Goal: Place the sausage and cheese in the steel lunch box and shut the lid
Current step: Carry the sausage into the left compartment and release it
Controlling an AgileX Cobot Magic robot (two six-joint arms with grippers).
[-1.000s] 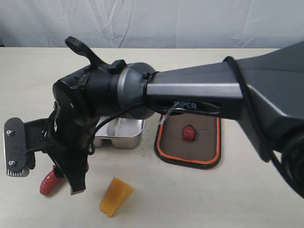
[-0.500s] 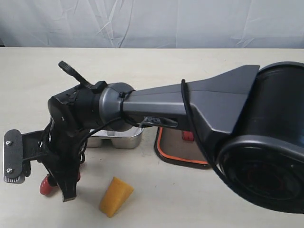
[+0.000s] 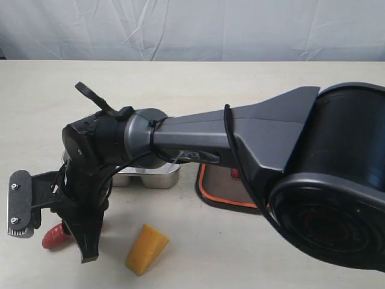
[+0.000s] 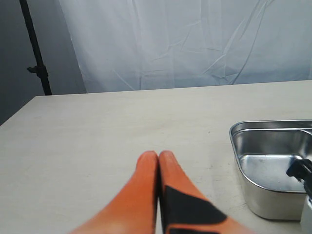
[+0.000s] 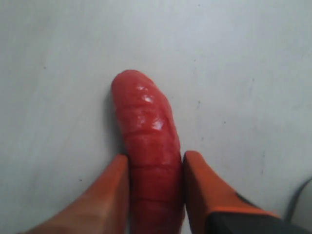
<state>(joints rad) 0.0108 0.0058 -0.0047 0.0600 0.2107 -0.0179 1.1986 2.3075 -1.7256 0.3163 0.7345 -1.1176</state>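
Note:
The robot's right gripper will release the sausage in the steel lunch box's compartment farther from the dark lid point(image 3: 107, 149).
The dark red ridged sausage point(image 5: 146, 141) lies on the table, and both orange fingers of my right gripper point(image 5: 156, 161) press against its sides. In the exterior view that gripper point(image 3: 73, 238) has reached across to the front left, and only the sausage's end point(image 3: 52, 238) shows beside it. To its right lies the yellow-orange cheese wedge point(image 3: 146, 248), apart from it. The steel lunch box point(image 3: 151, 177) sits behind the wrist, mostly hidden. The dark lid point(image 3: 212, 191) with its orange rim lies right of the box. My left gripper point(image 4: 158, 156) is shut on nothing beside the box point(image 4: 270, 161).
The right arm's thick black link point(image 3: 301, 156) fills the right and middle of the exterior view and hides most of the lid. A white cloth backdrop point(image 3: 192, 27) hangs behind the table's far edge. A black stand point(image 4: 35, 48) rises beyond the table.
The right gripper has come down and slightly forward over the sausage, and its fingers now sit on both sides of it. The cheese, box and lid have not moved.

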